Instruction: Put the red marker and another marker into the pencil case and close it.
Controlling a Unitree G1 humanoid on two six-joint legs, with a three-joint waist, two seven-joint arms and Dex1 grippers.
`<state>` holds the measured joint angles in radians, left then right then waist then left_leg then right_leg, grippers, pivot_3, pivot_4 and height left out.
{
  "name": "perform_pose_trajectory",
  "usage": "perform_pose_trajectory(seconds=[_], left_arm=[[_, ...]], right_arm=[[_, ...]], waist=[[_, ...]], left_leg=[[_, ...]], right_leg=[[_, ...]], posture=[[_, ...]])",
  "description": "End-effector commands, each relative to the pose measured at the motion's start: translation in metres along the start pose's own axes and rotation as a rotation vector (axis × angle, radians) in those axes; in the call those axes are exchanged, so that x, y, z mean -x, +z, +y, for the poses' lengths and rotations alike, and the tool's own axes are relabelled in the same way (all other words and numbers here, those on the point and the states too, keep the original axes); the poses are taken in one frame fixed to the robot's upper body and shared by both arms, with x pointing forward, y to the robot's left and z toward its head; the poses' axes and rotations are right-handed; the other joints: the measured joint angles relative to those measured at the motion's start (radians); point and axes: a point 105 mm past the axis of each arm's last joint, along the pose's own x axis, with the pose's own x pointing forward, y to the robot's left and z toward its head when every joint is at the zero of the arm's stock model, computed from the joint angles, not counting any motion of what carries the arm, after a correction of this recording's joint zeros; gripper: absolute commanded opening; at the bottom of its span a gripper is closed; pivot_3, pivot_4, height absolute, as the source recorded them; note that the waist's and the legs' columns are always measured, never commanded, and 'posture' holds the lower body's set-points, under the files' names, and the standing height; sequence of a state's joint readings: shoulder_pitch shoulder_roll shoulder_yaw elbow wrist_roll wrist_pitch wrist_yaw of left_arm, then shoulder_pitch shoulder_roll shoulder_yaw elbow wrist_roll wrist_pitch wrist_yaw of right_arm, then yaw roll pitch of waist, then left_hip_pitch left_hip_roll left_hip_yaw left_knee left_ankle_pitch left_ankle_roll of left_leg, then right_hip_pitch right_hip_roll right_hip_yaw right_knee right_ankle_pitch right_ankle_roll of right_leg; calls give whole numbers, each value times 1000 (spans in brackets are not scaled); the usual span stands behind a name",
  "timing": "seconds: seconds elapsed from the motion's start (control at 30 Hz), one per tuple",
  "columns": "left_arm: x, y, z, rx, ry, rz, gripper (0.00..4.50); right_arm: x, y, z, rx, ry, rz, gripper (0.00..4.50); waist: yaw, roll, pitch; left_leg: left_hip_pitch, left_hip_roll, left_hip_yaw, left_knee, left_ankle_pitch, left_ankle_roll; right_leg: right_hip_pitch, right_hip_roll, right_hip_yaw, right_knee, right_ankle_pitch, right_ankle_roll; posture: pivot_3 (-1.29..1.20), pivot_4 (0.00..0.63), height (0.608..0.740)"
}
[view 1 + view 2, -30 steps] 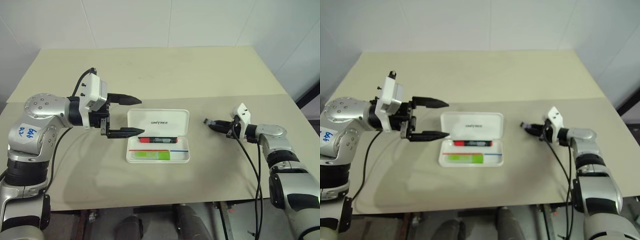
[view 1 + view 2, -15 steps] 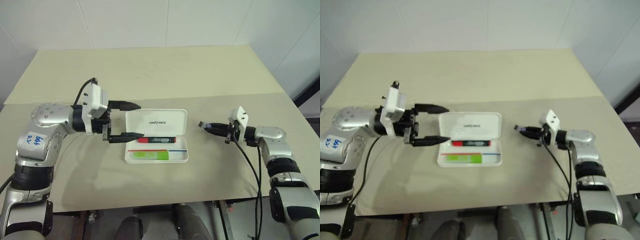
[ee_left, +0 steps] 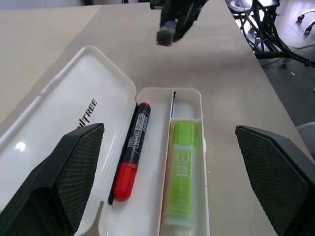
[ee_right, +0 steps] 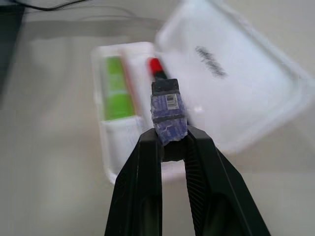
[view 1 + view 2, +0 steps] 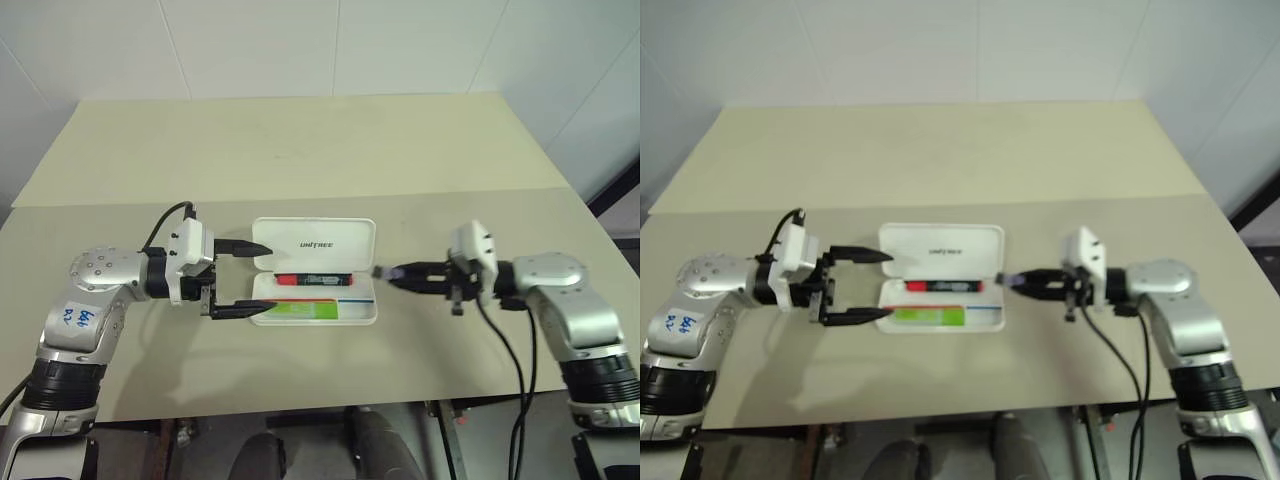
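Observation:
Next, I let go of the purple-blue piece with my right gripper in the tray's small front compartment (image 5: 357,311) (image 4: 128,145) beside the lime-green marker.
The white pencil case (image 5: 350,235) lies open at the table's middle, its lid flat behind the tray. In the tray's rear slot lies the red marker (image 5: 313,280), black with red ends. The lime-green marker (image 5: 300,310) lies in the front slot. My left gripper (image 5: 262,278) stands open at the case's left end, one finger by the lid's edge and the other by the tray's front corner. Just off the case's right end, my right gripper (image 5: 405,273) is shut on a small purple-blue piece (image 4: 167,115) with a barcode label.
The beige table (image 5: 300,150) has a seam (image 5: 470,190) running across behind the case, and its front edge (image 5: 300,408) is close below. A black cable (image 5: 505,350) hangs from my right wrist. White walls stand behind the table.
My left gripper has sunk to the level of the case's left end, still open. My right gripper has swung in from the right to the case's right end, carrying the small piece.

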<state>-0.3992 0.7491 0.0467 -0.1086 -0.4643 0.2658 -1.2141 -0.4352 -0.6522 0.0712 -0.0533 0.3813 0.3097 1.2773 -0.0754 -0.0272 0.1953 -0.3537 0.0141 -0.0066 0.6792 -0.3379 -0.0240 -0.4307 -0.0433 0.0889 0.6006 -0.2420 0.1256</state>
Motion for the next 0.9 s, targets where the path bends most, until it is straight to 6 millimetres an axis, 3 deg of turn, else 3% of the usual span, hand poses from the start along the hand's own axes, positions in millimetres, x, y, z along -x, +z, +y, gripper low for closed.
perform_pose_trajectory(seconds=[0.03,0.33,0.9], left_arm=[[-5,6,-2,-45,-12,-9,4500],[-8,6,-5,-39,4,-28,4500],[-7,6,-5,-43,34,-26,4500]], right_arm=[[-15,-10,9,18,65,42,327],[-33,-14,-6,33,74,91,327],[-23,-27,-1,21,109,140,327]], waist=[[1,0,0],[18,0,0],[22,0,0]], left_leg=[[0,0,0,0,0,0],[0,0,0,1,0,0],[-1,0,0,0,0,0]], right_leg=[[0,0,0,0,0,0],[-1,0,-1,0,0,-1],[-2,-1,-1,0,0,-1]], posture=[[0,150,740],[0,150,740],[0,150,740]])
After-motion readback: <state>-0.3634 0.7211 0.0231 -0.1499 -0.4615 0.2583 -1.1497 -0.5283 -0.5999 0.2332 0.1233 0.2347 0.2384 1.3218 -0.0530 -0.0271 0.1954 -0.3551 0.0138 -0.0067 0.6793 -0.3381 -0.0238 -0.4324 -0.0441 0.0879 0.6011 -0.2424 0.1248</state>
